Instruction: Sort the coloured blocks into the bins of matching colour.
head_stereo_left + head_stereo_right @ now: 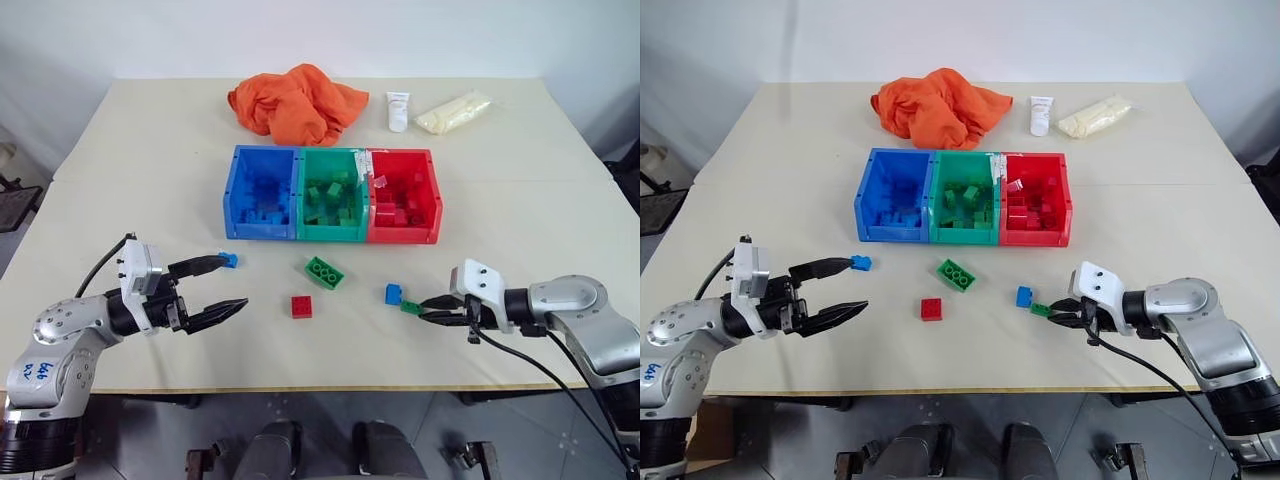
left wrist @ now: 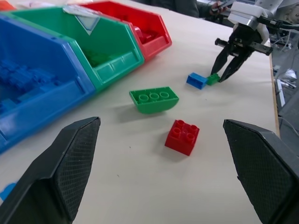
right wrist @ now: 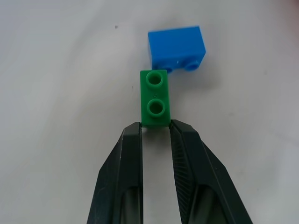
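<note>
Next, my right gripper releases the small green block among the blocks in the middle of the green bin [image 1: 324, 206].
My right gripper [image 1: 424, 309] is shut on the end of a small green block [image 3: 155, 97] that rests on the table, right beside a small blue block [image 1: 393, 294]. To the left, my left gripper [image 1: 238, 281] stands wide open and holds nothing. A tiny blue block [image 1: 229, 260] lies by its upper fingertip. Between the arms lie a larger green block [image 1: 324, 271] and a red block [image 1: 301, 306]. Behind them stand the joined bins: blue [image 1: 258, 230], green [image 1: 330, 233] and red [image 1: 402, 235], each holding several blocks of its own colour.
At the table's far side lie an orange cloth [image 1: 296, 102], a white tube [image 1: 398, 110] and a pale yellow packet [image 1: 454, 111]. The table's front edge runs just below both grippers.
</note>
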`<state>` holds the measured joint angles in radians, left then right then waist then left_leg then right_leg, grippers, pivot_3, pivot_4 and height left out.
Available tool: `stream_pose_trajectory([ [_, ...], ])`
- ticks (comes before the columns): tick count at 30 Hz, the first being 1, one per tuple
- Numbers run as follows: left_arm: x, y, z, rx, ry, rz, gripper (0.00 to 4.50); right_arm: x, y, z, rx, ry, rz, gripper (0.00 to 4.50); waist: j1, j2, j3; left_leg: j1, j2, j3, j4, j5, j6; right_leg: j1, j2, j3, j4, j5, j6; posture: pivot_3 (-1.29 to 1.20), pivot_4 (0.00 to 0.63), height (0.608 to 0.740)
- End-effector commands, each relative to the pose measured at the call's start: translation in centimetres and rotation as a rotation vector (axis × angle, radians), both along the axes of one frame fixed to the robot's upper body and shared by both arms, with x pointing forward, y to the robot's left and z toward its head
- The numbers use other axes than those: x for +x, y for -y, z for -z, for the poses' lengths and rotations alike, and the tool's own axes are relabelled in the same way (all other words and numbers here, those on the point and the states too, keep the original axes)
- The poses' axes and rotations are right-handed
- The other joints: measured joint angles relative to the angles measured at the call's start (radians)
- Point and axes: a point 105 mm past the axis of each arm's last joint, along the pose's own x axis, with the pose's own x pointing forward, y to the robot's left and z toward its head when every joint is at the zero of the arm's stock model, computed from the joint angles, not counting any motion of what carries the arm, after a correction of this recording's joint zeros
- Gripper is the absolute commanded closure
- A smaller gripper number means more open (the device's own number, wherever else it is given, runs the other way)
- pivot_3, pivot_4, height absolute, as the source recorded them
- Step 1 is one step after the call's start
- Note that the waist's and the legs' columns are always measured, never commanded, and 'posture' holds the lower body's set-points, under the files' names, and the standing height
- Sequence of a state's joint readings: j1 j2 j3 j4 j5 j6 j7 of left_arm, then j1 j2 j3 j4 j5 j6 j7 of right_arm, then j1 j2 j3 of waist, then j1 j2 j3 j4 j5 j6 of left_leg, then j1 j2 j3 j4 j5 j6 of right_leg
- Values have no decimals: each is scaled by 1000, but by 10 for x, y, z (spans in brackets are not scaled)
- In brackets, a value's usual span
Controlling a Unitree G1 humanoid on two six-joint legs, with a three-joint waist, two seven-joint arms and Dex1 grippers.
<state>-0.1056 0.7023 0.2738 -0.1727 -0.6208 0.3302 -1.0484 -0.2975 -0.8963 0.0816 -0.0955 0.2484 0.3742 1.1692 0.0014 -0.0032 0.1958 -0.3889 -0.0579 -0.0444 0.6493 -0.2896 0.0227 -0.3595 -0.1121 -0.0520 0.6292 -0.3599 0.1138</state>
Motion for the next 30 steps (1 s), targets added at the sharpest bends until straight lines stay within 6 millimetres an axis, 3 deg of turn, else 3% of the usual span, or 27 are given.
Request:
stream_pose_trajectory([
  [1,1,-1,-3,-2,32,-8,0,5,1,-31,44,86,9,4054,0,0,0,0,0,0,0,0,0,0,0,0,0,0,0,0,150,740],
  [6,2,-1,-2,4,39,-7,0,25,-9,-77,135,196,21,4054,-5,0,0,0,0,1,0,0,0,0,0,0,0,0,0,0,150,740],
  [10,4,-1,-1,8,53,-8,0,44,-35,-98,192,238,-4,4054,-5,0,0,0,0,0,0,0,0,-1,0,0,1,0,0,0,150,740],
  [16,9,1,-1,15,74,-16,0,90,-76,-100,174,256,8,4054,-6,0,0,-1,0,1,0,0,0,-3,0,0,6,0,0,0,150,740],
  [18,11,3,-3,1,94,-28,0,107,-98,-108,195,298,-1,4054,-7,0,0,-2,-1,0,0,0,0,-5,0,0,9,0,0,0,150,740],
  [22,13,6,-4,-5,107,-39,0,127,-119,-114,199,343,1,4054,-15,0,0,-4,-1,2,0,1,-1,-13,0,0,18,0,0,0,150,740],
  [26,12,8,-4,-8,117,-50,0,135,-128,-125,212,371,4,2732,-22,0,0,-5,-2,1,0,0,-1,-16,-1,0,24,0,0,0,150,740],
  [30,13,7,-5,-11,121,-54,0,128,-120,-131,216,391,-41,1317,-30,0,0,-5,-2,1,0,0,-1,-16,-1,0,24,0,0,0,150,740],
])
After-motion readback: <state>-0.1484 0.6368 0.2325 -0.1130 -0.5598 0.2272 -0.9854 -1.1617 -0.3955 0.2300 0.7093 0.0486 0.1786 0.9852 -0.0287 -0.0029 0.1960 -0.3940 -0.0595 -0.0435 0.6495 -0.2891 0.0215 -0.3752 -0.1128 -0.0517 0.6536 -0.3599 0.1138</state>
